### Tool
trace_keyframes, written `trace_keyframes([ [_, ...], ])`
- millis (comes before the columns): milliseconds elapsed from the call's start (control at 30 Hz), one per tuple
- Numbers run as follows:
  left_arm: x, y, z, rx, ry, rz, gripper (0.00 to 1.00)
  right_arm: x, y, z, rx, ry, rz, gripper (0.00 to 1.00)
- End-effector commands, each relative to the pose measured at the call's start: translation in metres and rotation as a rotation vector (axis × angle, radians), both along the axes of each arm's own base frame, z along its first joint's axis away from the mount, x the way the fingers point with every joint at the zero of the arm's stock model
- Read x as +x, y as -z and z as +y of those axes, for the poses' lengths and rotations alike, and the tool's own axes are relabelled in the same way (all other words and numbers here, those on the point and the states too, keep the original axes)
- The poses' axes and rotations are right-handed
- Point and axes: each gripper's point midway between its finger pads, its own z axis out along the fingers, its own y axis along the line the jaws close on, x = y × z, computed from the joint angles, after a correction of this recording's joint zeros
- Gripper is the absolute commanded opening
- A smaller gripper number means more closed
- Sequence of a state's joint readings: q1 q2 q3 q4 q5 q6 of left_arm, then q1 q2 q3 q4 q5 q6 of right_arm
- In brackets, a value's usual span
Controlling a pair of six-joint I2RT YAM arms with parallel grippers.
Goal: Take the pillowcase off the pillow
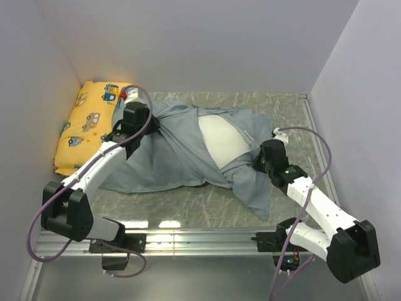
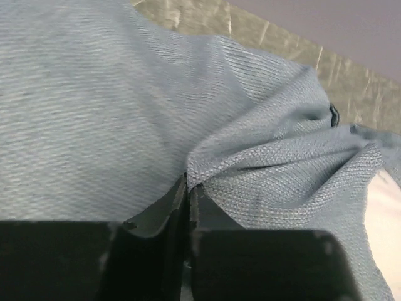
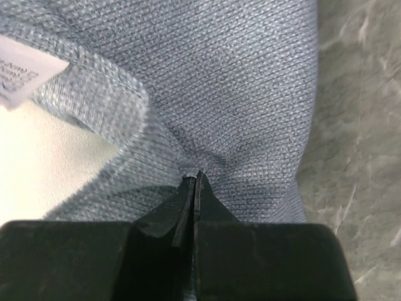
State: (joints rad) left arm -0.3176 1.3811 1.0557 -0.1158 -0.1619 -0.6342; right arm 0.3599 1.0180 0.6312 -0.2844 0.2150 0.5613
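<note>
My right gripper needs to open and take the edge of the pillowcase's opening closer to the white pillow [image 1: 237, 162], because it is pinching loose cloth past that edge now.
The pillowcase [image 1: 169, 160] lies spread over the middle of the table, its pale blue-grey side showing. The white pillow [image 1: 220, 141] shows through its open mouth. My left gripper [image 1: 139, 128] is shut on a fold of the pillowcase [image 2: 263, 169] at its left side, jaws pressed together [image 2: 187, 182]. My right gripper [image 1: 263, 157] is shut on the pillowcase hem [image 3: 238, 125] at the right of the opening, jaws pinching the cloth [image 3: 194, 177]. The white pillow [image 3: 44, 157] and a white tag [image 3: 25, 72] show at the left of the right wrist view.
A yellow cushion with cartoon cars [image 1: 88, 122] lies against the left wall at the back. White walls close in the left, back and right. The marbled grey table [image 1: 207, 204] shows in front of the fabric and at the right [image 3: 357, 138].
</note>
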Motion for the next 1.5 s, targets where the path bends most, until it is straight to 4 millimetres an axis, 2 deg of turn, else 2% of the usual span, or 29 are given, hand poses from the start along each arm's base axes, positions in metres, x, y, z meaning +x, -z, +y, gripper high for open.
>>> trace_keyframes([
  [0, -0.003, -0.037, -0.023, 0.104, 0.052, -0.072, 0.12, 0.01, -0.015, 0.014, 0.084, -0.023, -0.066, 0.0],
  [33, -0.006, -0.05, -0.039, 0.109, 0.081, -0.097, 0.17, 0.01, -0.016, 0.015, 0.088, -0.026, -0.07, 0.0],
  [133, -0.015, -0.063, -0.058, 0.16, 0.115, -0.103, 0.24, 0.01, -0.019, 0.021, 0.115, -0.049, -0.08, 0.0],
  [167, -0.016, -0.078, -0.064, 0.161, 0.122, -0.13, 0.29, 0.01, -0.019, 0.022, 0.119, -0.052, -0.081, 0.0],
  [233, -0.025, -0.085, -0.076, 0.206, 0.134, -0.137, 0.33, 0.011, -0.019, 0.025, 0.135, -0.059, -0.083, 0.0],
  [267, -0.027, -0.098, -0.081, 0.207, 0.137, -0.161, 0.38, 0.011, -0.019, 0.026, 0.138, -0.062, -0.082, 0.0],
  [333, -0.037, -0.103, -0.096, 0.24, 0.169, -0.162, 0.43, 0.011, -0.02, 0.029, 0.144, -0.07, -0.086, 0.0],
  [367, -0.04, -0.115, -0.102, 0.242, 0.174, -0.185, 0.49, 0.011, -0.019, 0.03, 0.148, -0.073, -0.082, 0.0],
  [400, -0.044, -0.119, -0.108, 0.253, 0.194, -0.194, 0.51, 0.011, -0.019, 0.031, 0.148, -0.075, -0.083, 0.0],
  [433, -0.053, -0.115, -0.125, 0.271, 0.236, -0.185, 0.54, 0.012, -0.019, 0.032, 0.15, -0.076, -0.085, 0.0],
  [467, -0.055, -0.126, -0.13, 0.274, 0.231, -0.203, 0.6, 0.012, -0.018, 0.033, 0.15, -0.079, -0.083, 0.0],
  [500, -0.059, -0.126, -0.138, 0.29, 0.252, -0.204, 0.63, 0.012, -0.019, 0.033, 0.151, -0.081, -0.084, 0.0],
  [533, -0.066, -0.12, -0.156, 0.303, 0.293, -0.195, 0.65, 0.012, -0.018, 0.033, 0.148, -0.081, -0.08, 0.0],
  [567, -0.07, -0.125, -0.165, 0.297, 0.314, -0.205, 0.69, 0.012, -0.018, 0.033, 0.15, -0.081, -0.082, 0.0],
  [667, -0.081, -0.108, -0.202, 0.333, 0.396, -0.184, 0.78, 0.013, -0.019, 0.032, 0.147, -0.072, -0.086, 0.0],
  [700, -0.084, -0.089, -0.218, 0.368, 0.43, -0.157, 0.81, 0.013, -0.019, 0.032, 0.146, -0.073, -0.086, 0.0],
  [800, -0.087, -0.064, -0.239, 0.387, 0.484, -0.108, 0.9, 0.013, -0.019, 0.031, 0.142, -0.069, -0.088, 0.0],
  [833, -0.086, -0.044, -0.247, 0.405, 0.505, -0.075, 0.94, 0.014, -0.017, 0.03, 0.139, -0.067, -0.087, 0.0],
  [967, -0.086, 0.009, -0.255, 0.459, 0.533, 0.019, 0.99, 0.013, -0.014, 0.029, 0.134, -0.067, -0.08, 0.0],
  [1033, -0.081, 0.033, -0.249, 0.505, 0.504, 0.054, 0.99, 0.014, -0.014, 0.031, 0.134, -0.073, -0.079, 0.01],
  [1067, -0.078, 0.039, -0.245, 0.516, 0.493, 0.068, 0.97, 0.015, -0.016, 0.031, 0.136, -0.073, -0.082, 0.02],
  [1100, -0.075, 0.05, -0.245, 0.52, 0.489, 0.09, 0.89, 0.015, -0.017, 0.032, 0.133, -0.075, -0.083, 0.02],
  [1133, -0.066, 0.055, -0.238, 0.508, 0.483, 0.117, 0.59, 0.016, -0.019, 0.032, 0.133, -0.076, -0.084, 0.03],
  [1200, -0.052, 0.061, -0.227, 0.483, 0.459, 0.145, 0.26, 0.017, -0.025, 0.031, 0.124, -0.078, -0.092, 0.04],
  [1233, -0.048, 0.059, -0.229, 0.453, 0.473, 0.141, 0.04, 0.019, -0.03, 0.03, 0.122, -0.076, -0.104, 0.1],
  [1267, -0.045, 0.058, -0.228, 0.439, 0.468, 0.141, 0.0, 0.018, -0.034, 0.03, 0.117, -0.078, -0.109, 0.14],
  [1333, -0.036, 0.05, -0.221, 0.418, 0.45, 0.127, 0.0, 0.015, -0.047, 0.03, 0.097, -0.091, -0.132, 0.29],
  [1400, -0.028, 0.044, -0.217, 0.392, 0.435, 0.118, 0.0, 0.011, -0.06, 0.027, 0.065, -0.086, -0.156, 0.39],
  [1467, -0.024, 0.039, -0.219, 0.351, 0.444, 0.112, 0.0, 0.008, -0.083, 0.035, 0.049, -0.102, -0.2, 0.48],
])
